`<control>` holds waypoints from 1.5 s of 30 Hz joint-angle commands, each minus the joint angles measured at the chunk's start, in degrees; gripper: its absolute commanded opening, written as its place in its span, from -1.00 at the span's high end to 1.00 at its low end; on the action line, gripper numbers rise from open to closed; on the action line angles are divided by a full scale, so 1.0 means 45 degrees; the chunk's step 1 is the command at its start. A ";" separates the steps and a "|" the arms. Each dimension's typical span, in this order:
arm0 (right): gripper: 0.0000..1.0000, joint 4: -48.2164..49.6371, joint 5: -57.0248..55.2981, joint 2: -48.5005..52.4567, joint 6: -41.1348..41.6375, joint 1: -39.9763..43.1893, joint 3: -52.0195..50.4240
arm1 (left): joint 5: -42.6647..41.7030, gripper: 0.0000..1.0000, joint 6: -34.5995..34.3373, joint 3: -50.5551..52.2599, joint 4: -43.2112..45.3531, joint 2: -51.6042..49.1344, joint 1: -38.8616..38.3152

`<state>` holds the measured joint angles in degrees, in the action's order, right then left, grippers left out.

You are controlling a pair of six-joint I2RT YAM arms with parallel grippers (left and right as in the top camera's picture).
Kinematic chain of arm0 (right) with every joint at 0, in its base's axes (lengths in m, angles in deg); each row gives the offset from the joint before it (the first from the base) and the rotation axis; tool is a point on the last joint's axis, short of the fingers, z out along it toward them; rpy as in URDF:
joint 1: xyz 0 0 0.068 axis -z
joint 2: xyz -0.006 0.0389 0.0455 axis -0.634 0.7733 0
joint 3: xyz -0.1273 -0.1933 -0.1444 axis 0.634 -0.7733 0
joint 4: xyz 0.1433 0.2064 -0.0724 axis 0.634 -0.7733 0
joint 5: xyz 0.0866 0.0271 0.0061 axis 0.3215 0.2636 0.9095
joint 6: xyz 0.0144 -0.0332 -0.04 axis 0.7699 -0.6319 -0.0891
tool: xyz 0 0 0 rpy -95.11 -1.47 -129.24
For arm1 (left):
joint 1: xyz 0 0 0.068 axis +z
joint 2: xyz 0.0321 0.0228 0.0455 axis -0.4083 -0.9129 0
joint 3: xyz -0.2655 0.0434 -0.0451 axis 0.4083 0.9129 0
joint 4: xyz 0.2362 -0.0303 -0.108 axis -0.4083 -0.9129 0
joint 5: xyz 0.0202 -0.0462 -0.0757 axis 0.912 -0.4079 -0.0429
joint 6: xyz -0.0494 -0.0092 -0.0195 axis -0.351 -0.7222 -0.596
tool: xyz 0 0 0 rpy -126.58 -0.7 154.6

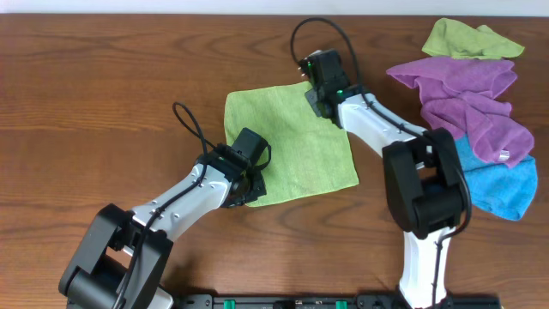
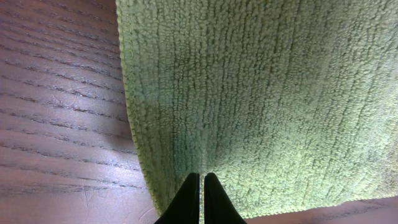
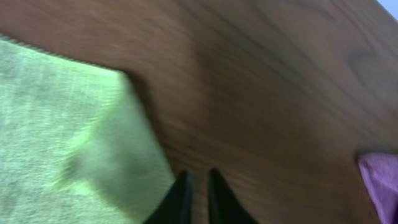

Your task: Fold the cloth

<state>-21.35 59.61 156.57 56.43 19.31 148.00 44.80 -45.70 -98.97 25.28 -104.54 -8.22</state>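
Observation:
The fingers of my left gripper meet on top of the flat green cloth, inside its front corner, so I should open them and pinch the cloth's side edge (image 2: pixel 152 190).
A green cloth (image 1: pixel 292 146) lies spread out in the middle of the wooden table, with its back right corner folded over. My left gripper (image 1: pixel 253 193) is at its front left corner. In the left wrist view the jaws (image 2: pixel 202 179) are pressed together on the green cloth (image 2: pixel 261 93) just inside that corner. My right gripper (image 1: pixel 316 103) is at the cloth's back right corner. In the blurred right wrist view its fingers (image 3: pixel 198 177) stand a narrow gap apart, with bare wood between them and the cloth's edge (image 3: pixel 74 143) against the left finger.
A pile of other cloths lies at the back right: a light green one (image 1: pixel 470 39), a purple one (image 1: pixel 467 94) and a blue one (image 1: pixel 502 176). The purple one also shows at the right edge of the right wrist view (image 3: pixel 379 177).

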 commanded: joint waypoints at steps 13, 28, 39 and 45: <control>-0.42 -0.3060 0.0330 -0.2968 0.2715 0.0971 0.0612 | 0.0335 0.85 -0.0049 -0.0189 0.0243 0.0359 0.0529; -0.38 -0.8646 0.8888 -0.5192 0.3483 0.3721 -0.0918 | -0.3662 -0.23 0.0204 -0.0549 -0.1248 0.1987 0.3201; -0.29 -0.6858 1.0919 -0.5178 0.3764 0.4250 -0.4430 | -0.3968 -0.24 0.0763 -0.0248 -0.0748 0.0005 0.2735; -0.26 -0.6615 1.0996 -0.4886 0.3827 0.4245 -0.4804 | -0.3983 -0.20 0.1103 -0.0248 -0.0301 -0.0510 0.2735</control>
<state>-51.32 106.86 133.22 72.97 38.11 126.89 27.58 -42.40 -100.78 23.86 -106.14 4.11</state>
